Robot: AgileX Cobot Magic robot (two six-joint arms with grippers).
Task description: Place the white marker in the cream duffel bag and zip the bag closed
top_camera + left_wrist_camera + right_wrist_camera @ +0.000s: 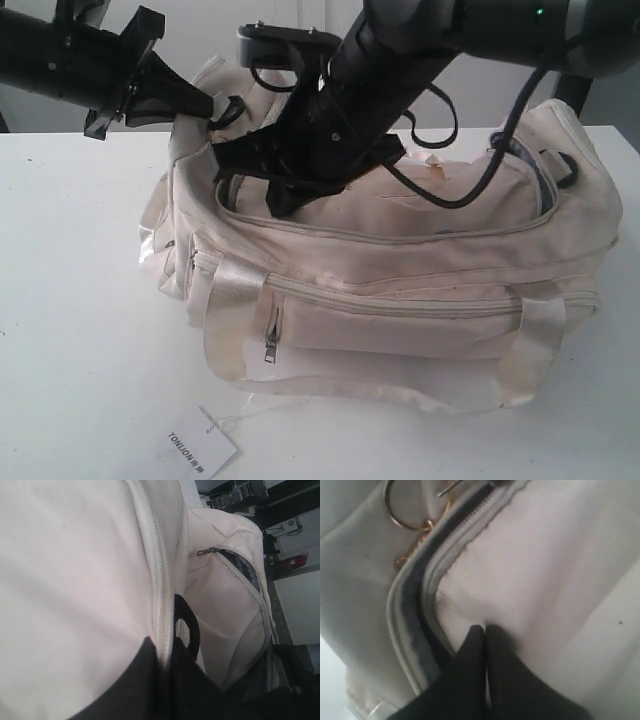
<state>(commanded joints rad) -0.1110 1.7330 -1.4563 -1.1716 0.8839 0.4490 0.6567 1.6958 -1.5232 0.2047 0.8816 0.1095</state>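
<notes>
My right gripper's fingers are shut on nothing beside the zipper gap, so I need to open them and take the gold ring pull [401, 523] before drawing the zipper.
The cream duffel bag [400, 300] lies on the white table [80, 300]. Its curved top zipper [400, 237] stands partly open, with dark lining [525, 160] showing at the right end. My left gripper [200, 105] is at the bag's upper left end, shut on the seamed fabric edge [160, 605]. My right gripper [283, 195] reaches across to the top flap, shut on nothing with its tips at the cream fabric [560, 555] beside the open zipper gap [415, 615]. The gold ring pull [402, 510] hangs free, apart from the fingers. The white marker is hidden.
A small white paper tag [200, 447] lies on a string in front of the bag. The front pocket zip pull [270, 345] hangs down. A black loop [189, 627] sits next to the left jaws. Black cables [470, 190] drape over the bag's top.
</notes>
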